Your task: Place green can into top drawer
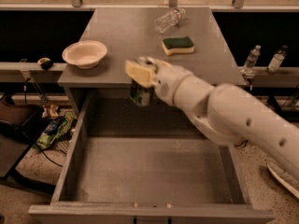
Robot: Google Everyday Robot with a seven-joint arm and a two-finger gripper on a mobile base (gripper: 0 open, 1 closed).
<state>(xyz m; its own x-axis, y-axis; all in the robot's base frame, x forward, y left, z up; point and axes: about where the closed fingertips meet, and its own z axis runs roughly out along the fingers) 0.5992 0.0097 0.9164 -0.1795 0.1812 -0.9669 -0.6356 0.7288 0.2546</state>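
Observation:
My gripper needs to let go of the green can at the back of the drawer's bottom (133,124), a little toward the side of the white bowl.
The green can (139,94) hangs upright in my gripper (141,73), whose pale fingers (138,73) are shut on its top. The can is in the air at the cabinet's front edge, above the back of the open top drawer (149,169). The drawer is pulled fully out, with a speckled grey floor and a thick front panel (149,213). My white arm reaches in from the lower right and hides the drawer's right rear corner.
On the cabinet top (126,36) are a white bowl (84,53) at the left, a green and yellow sponge (178,45) and a clear plastic bottle (168,20) lying at the back. Two bottles (251,59) stand on a ledge at right. Clutter lies on the floor at left.

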